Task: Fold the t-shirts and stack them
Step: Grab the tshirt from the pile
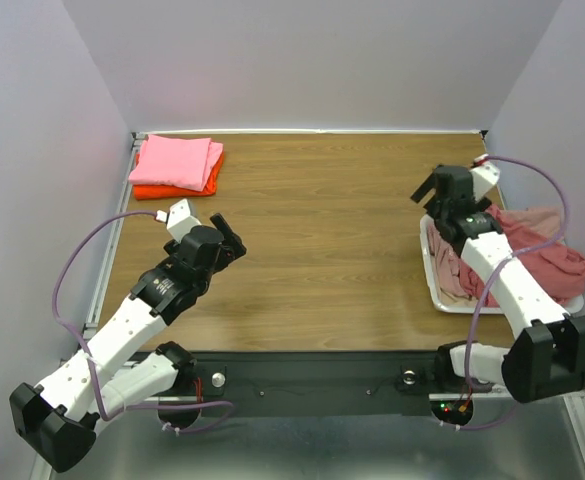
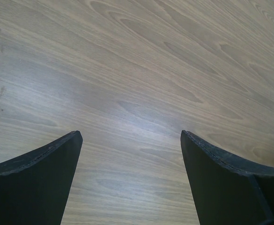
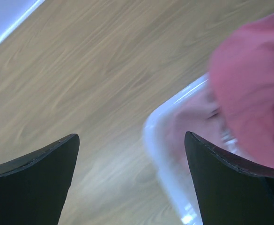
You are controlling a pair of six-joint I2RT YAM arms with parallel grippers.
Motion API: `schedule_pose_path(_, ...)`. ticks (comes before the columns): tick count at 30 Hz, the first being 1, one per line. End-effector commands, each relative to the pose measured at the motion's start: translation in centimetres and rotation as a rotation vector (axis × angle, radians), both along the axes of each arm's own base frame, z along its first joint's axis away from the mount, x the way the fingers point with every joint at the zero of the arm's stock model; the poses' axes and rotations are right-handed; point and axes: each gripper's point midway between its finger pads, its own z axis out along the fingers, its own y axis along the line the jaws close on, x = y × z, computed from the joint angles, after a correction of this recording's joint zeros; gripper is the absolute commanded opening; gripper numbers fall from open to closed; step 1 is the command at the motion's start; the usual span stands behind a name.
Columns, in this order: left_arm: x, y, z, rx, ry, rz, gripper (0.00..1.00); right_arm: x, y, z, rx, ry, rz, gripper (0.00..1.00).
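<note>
The robot's right gripper should close on the far edge [image 1: 493,211] [image 3: 231,58] of the dusty rose-red t-shirt, where it lies by the far rim of the white basket.
A folded light pink t-shirt [image 1: 175,162] lies on a folded bright orange t-shirt [image 1: 208,183] at the table's far left corner. A dusty rose-red t-shirt [image 1: 544,256] [image 3: 256,79] and a paler pink shirt [image 1: 451,266] sit crumpled in the white basket [image 1: 430,270] [image 3: 158,140] at the right edge. My right gripper [image 1: 434,192] [image 3: 132,140] is open and empty, hovering over the basket's far left corner. My left gripper [image 1: 234,243] [image 2: 131,136] is open and empty above bare wood at mid left.
The wooden table [image 1: 322,230] has a raised rail along its far edge and pale walls on three sides. Purple cables loop off both arms. The arm bases and a black bar line the near edge.
</note>
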Motion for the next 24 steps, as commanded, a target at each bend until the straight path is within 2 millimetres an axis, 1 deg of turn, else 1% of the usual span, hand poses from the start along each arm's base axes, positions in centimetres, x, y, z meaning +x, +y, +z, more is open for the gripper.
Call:
schedule_pose_path(1, 0.4, 0.1, 0.2, 0.001, -0.022, 0.011, 0.98, -0.8, -6.7, 0.6, -0.033, 0.037, -0.234, 1.00)
schedule_pose_path(2, 0.4, 0.1, 0.3, 0.003, -0.022, 0.008, 0.98, -0.9, -7.5, 0.4, -0.038, 0.050, -0.253, 0.99)
schedule_pose_path(3, 0.4, 0.1, 0.3, 0.006, -0.021, 0.008, 0.98, -1.0, -9.0, 0.3, -0.037, 0.056, -0.291, 0.99)
schedule_pose_path(4, 0.4, 0.1, 0.3, 0.004, -0.022, 0.009, 0.98, -1.1, -9.5, 0.2, -0.039, 0.062, -0.304, 0.99)
schedule_pose_path(5, 0.4, 0.1, 0.3, 0.007, -0.020, 0.008, 0.98, -1.2, -11.0, -0.5, -0.044, 0.088, -0.340, 0.96)
schedule_pose_path(6, 0.4, 0.0, 0.4, 0.006, -0.019, 0.007, 0.98, -1.2, -11.5, -0.3, -0.046, 0.088, -0.349, 0.95)
schedule_pose_path(7, 0.4, 0.1, 0.3, 0.010, -0.016, 0.009, 0.98, -0.9, -11.7, -1.0, -0.042, 0.112, -0.341, 0.92)
schedule_pose_path(8, 0.4, 0.1, 0.2, 0.012, -0.014, 0.009, 0.98, -0.8, -12.0, -1.2, -0.042, 0.122, -0.343, 0.91)
schedule_pose_path(9, 0.4, 0.2, 0.2, 0.012, -0.015, 0.013, 0.98, -0.7, -12.8, -1.7, -0.040, 0.140, -0.362, 0.87)
schedule_pose_path(11, 0.5, 0.1, 0.2, 0.010, -0.018, 0.011, 0.98, -0.5, -13.8, -1.6, -0.040, 0.140, -0.392, 0.83)
schedule_pose_path(12, 0.5, 0.1, 0.2, 0.010, -0.020, 0.012, 0.98, -0.4, -14.3, -1.8, -0.043, 0.148, -0.404, 0.81)
schedule_pose_path(13, 0.5, 0.1, 0.3, 0.013, -0.020, 0.012, 0.98, -0.1, -14.6, -2.6, -0.047, 0.172, -0.405, 0.79)
schedule_pose_path(14, 0.6, 0.1, 0.2, 0.016, -0.017, 0.010, 0.98, 0.3, -15.1, -2.5, -0.049, 0.177, -0.409, 0.77)
schedule_pose_path(15, 0.6, 0.1, 0.2, 0.016, -0.017, 0.010, 0.98, 0.6, -15.2, -2.7, -0.046, 0.186, -0.403, 0.74)
schedule_pose_path(16, 0.6, 0.0, 0.2, 0.016, -0.015, 0.005, 0.98, 1.0, -14.9, -3.6, -0.029, 0.205, -0.385, 0.70)
schedule_pose_path(18, 0.6, 0.0, 0.0, 0.016, -0.012, 0.006, 0.99, 1.3, -14.9, -4.0, -0.008, 0.206, -0.388, 0.63)
schedule_pose_path(19, 0.6, -0.1, 0.0, 0.015, -0.012, 0.005, 0.98, 1.6, -14.8, -4.1, -0.001, 0.199, -0.385, 0.54)
schedule_pose_path(20, 0.6, 0.0, -0.1, 0.017, -0.010, 0.007, 0.98, 1.8, -14.8, -4.4, 0.002, 0.205, -0.382, 0.51)
schedule_pose_path(22, 0.6, 0.0, -0.3, 0.016, -0.006, 0.010, 0.98, 2.0, -14.7, -4.7, 0.010, 0.208, -0.371, 0.45)
schedule_pose_path(24, 0.6, 0.0, -0.2, 0.013, -0.010, 0.009, 0.98, 2.1, -14.8, -5.2, 0.010, 0.218, -0.372, 0.45)
